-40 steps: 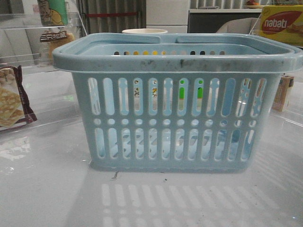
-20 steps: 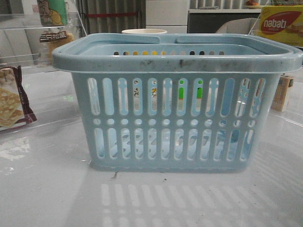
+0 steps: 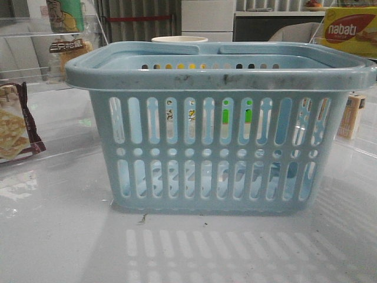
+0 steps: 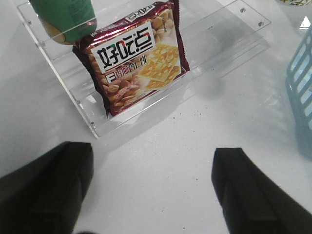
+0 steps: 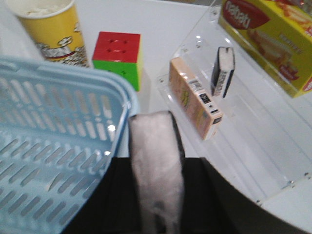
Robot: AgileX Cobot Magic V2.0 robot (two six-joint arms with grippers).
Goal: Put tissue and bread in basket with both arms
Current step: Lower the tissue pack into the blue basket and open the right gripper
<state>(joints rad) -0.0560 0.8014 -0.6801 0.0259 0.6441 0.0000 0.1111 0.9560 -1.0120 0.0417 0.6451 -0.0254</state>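
I should let go of the tissue with my right gripper on the light-blue basket's bottom (image 3: pixel 271 130) (image 5: pixel 63 168), near the corner of the basket by the red-green cube.
The light-blue basket (image 3: pixel 221 147) fills the middle of the front view. It also shows in the right wrist view (image 5: pixel 48 122) and in the left wrist view (image 4: pixel 302 83). The bread (image 3: pixel 68 47) lies on a clear shelf at the far left, behind the basket. My right gripper (image 5: pixel 156 163) is shut on the tissue (image 5: pixel 153 141), a small pale-faced pack with a dark edge, just outside the basket's rim. A dark shape (image 3: pixel 277 171) shows through the basket's lower right slots. My left gripper (image 4: pixel 153 151) is open and empty above bare table, in front of a maroon-edged cracker packet (image 4: pixel 139 53).
The cracker packet (image 3: pixel 15 127) stands in a clear acrylic tray (image 4: pixel 92 117) beside a green pack (image 4: pixel 66 17). On the right are a yellow cup (image 5: pixel 48 27), a red-green cube (image 5: pixel 119 56), a peach box (image 5: pixel 195 97), a small black-white pack (image 5: pixel 223 70) and a yellow nabati box (image 3: pixel 350 29).
The dark shape behind the basket's lower right slots has shifted a little to the left. The basket, bread and cracker packet have stayed put.
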